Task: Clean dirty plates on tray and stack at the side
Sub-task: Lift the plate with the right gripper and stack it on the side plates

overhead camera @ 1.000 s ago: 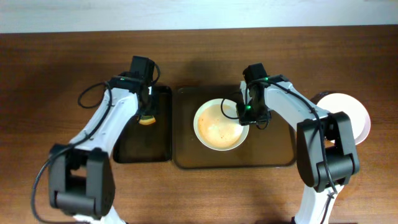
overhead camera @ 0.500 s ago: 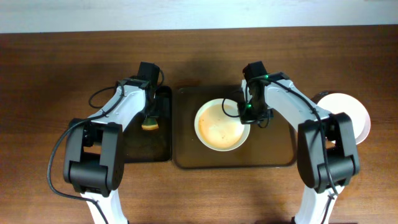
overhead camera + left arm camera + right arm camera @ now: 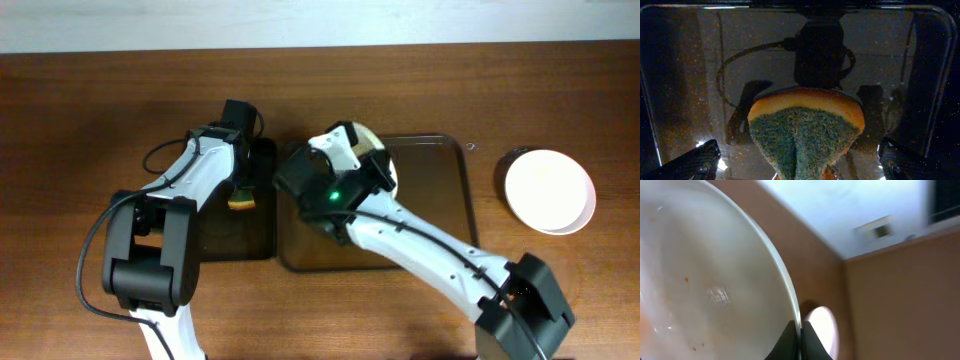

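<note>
My right gripper will let go of the dirty plate on top of the clean white plate [image 3: 549, 191] [image 3: 823, 331] beside the large dark tray.
The dirty plate [image 3: 705, 270], white with small orange specks, is lifted and tilted; my right gripper [image 3: 800, 334] is shut on its rim. From overhead only an edge of this plate [image 3: 365, 138] shows past the right wrist, over the back middle of the large dark tray [image 3: 440, 200]. The green and orange sponge [image 3: 805, 132] lies on the small dark tray [image 3: 215, 235]. My left gripper [image 3: 800, 167] hangs over it, open, with a finger on each side and not touching. The sponge [image 3: 240, 201] also shows from overhead.
A clean white plate [image 3: 549, 191] sits on the wooden table to the right of the large tray. The right arm stretches diagonally across the large tray from the front right. The left arm's cable loops near the small tray's back left.
The right gripper has closed on the plate's rim, lifted it off the large tray and swung it toward the back, tilting it. The left gripper has opened and let go of the sponge.
</note>
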### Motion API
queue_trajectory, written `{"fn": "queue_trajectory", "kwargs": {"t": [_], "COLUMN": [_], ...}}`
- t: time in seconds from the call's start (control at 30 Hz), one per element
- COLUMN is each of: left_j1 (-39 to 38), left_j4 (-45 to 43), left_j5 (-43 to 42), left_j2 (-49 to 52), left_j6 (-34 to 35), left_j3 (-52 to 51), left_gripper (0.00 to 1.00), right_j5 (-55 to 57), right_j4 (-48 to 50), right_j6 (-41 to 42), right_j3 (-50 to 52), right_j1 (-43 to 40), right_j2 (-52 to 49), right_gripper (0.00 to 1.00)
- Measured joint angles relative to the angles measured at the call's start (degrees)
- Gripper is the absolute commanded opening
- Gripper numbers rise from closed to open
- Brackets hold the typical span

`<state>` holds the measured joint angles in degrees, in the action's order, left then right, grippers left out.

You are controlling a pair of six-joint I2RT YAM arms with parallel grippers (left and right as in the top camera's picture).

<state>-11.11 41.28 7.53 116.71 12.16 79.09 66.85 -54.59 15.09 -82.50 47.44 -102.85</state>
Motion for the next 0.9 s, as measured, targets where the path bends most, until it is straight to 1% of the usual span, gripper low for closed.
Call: {"fn": "queue_trajectory", "kwargs": {"t": [0.03,0.1,0.23,0.3,0.4,0.43,0.47,0.57,0.67,0.73,0.8,0.83,0.87,0.9], "left_j1": [0.0,0.0,0.0,0.0,0.0,0.0,0.0,0.0,0.0,0.0,0.0,0.0,0.0,0.0], "left_j4": [0.0,0.0,0.0,0.0,0.0,0.0,0.0,0.0,0.0,0.1,0.1,0.0,0.0,0.1], "left_j5": [0.0,0.0,0.0,0.0,0.0,0.0,0.0,0.0,0.0,0.0,0.0,0.0,0.0,0.0], "left_j2": [0.0,0.0,0.0,0.0,0.0,0.0,0.0,0.0,0.0,0.0,0.0,0.0,0.0,0.0], "left_j6": [0.0,0.0,0.0,0.0,0.0,0.0,0.0,0.0,0.0,0.0,0.0,0.0,0.0,0.0], "left_j3": [0.0,0.0,0.0,0.0,0.0,0.0,0.0,0.0,0.0,0.0,0.0,0.0,0.0,0.0], "left_gripper": [1.00,1.00,1.00,1.00,1.00,1.00,1.00,1.00,1.00,1.00,1.00,1.00,1.00,1.00], "right_j5": [4.9,9.1,10.1,6.8,-1.6,-3.8,-4.7,-8.7,-13.7,-22.2,-38.4,-40.2,-51.3,-57.6], "right_j4": [0.9,2.8,2.8,2.8,2.4,1.9,0.0,-1.4,0.3,0.2,1.2,1.2,0.8,0.3], "right_j6": [0.2,0.6,5.9,8.9,14.4,15.0,15.7,17.3,17.2,16.7,13.2,12.6,9.1,7.1], "right_j3": [0.0,0.0,0.0,0.0,0.0,0.0,0.0,0.0,-0.1,-0.1,-0.1,-0.1,-0.1,-0.1], "right_j1": [1.1,2.5,2.9,2.3,-2.0,-3.3,-3.4,-3.8,-6.6,-10.8,-19.7,-20.9,-27.9,-33.3], "right_j2": [0.0,0.0,0.0,0.0,0.9,2.5,3.6,7.5,10.4,10.8,11.0,11.0,11.1,11.1], "right_gripper": [0.04,0.04,0.04,0.04,0.04,0.04,0.04,0.04,0.04,0.04,0.04,0.04,0.04,0.04]}}
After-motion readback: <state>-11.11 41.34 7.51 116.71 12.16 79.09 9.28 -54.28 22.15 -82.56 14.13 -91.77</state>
